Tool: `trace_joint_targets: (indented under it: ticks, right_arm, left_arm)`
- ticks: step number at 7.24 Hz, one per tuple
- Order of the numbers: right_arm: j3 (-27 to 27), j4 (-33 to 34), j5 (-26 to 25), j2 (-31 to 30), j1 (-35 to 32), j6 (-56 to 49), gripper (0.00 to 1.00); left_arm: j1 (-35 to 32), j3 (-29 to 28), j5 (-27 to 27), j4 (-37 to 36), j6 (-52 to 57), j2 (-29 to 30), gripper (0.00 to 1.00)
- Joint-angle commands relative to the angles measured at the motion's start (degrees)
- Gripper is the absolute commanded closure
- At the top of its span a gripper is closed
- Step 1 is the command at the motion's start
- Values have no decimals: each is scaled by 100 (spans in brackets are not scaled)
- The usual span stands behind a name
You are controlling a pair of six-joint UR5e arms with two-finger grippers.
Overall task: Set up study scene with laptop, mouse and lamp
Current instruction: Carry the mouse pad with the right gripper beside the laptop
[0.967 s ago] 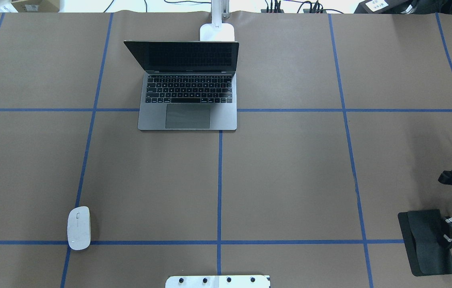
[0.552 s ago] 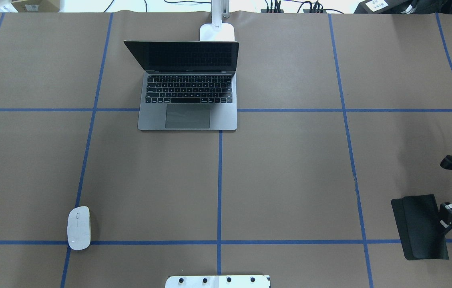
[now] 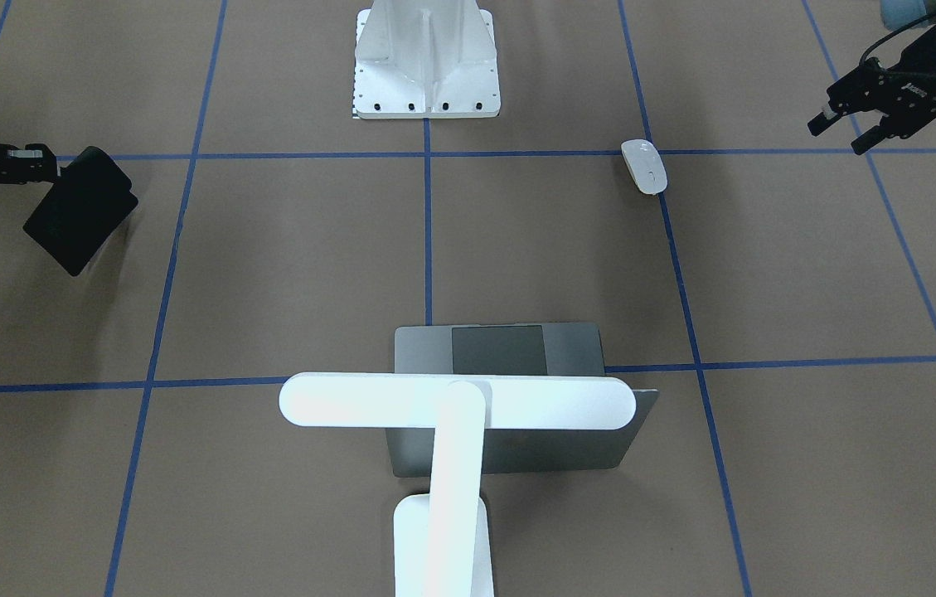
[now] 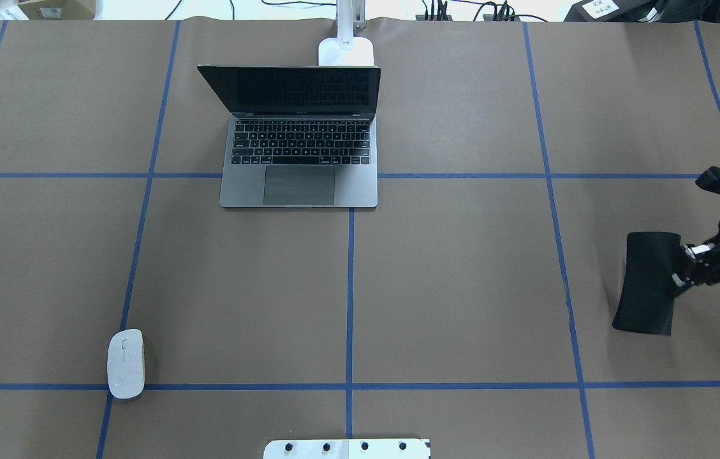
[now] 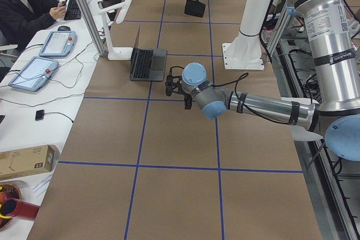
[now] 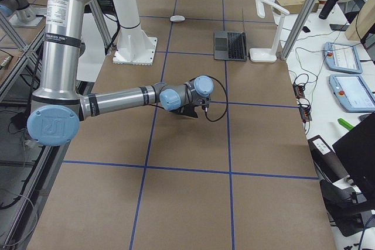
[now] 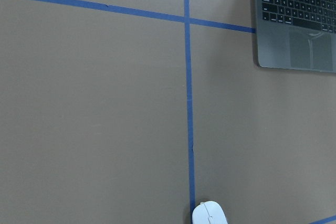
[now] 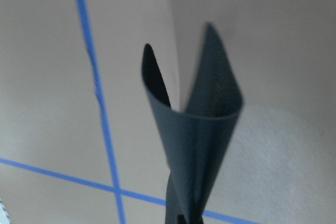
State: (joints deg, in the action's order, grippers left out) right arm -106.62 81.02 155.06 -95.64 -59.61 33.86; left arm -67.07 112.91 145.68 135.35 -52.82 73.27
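Observation:
The robot's right gripper needs to release the black mat across the blue tape line (image 3: 324,332), next to the open grey laptop. The mat now hangs curled above the table.
The open grey laptop (image 4: 299,146) sits at the table's far middle, with the white lamp (image 3: 458,400) standing behind its lid. The white mouse (image 4: 125,363) lies near the front left, on a blue tape line; it also shows in the front-facing view (image 3: 643,166) and at the bottom edge of the left wrist view (image 7: 209,215). My right gripper (image 4: 680,275) is shut on a flat black mat (image 4: 645,282), which hangs curled above the table at the right (image 8: 199,129). My left gripper (image 3: 839,134) is open and empty, hovering at the left edge, apart from the mouse.
A white bolted pedestal (image 4: 347,448) stands at the table's front middle. Blue tape lines divide the brown table cover (image 4: 462,274) into a grid. An operators' desk with tablets (image 5: 34,71) and cables runs along the table's far side.
My right gripper has carried the black mat away from the front edge toward the table's far side, and the mat has turned. My left gripper has drawn back almost out of the overhead view.

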Motion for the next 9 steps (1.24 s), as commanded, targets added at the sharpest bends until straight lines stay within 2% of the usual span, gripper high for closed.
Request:
trace_joint_targets:
  ticks: [1, 2, 3, 6, 7, 9]
  right_arm:
    - [-95, 19, -342, 710, -50, 698, 100]
    - [-130, 80, -631, 1061, -16, 1049, 100]
    - [-209, 550, -904, 1491, 11, 1113, 100]
    - [-456, 2868, -2063, 3125, 528, 1114, 100]
    - [-456, 3180, -2389, 3391, 695, 1114, 100]
    - [-386, 3253, -2952, 3664, 1107, 1288, 100]
  left_arm:
    - [-156, -93, 127, 0, 140, -6, 1]
    - [-288, -294, 127, 0, 428, -15, 1]
    - [-385, -522, 127, 0, 726, -6, 1]
    - [-517, -656, 127, -9, 896, -6, 1]
    - [-570, -656, 127, -18, 983, -23, 1]
    - [-640, -665, 127, -18, 1098, -93, 1]
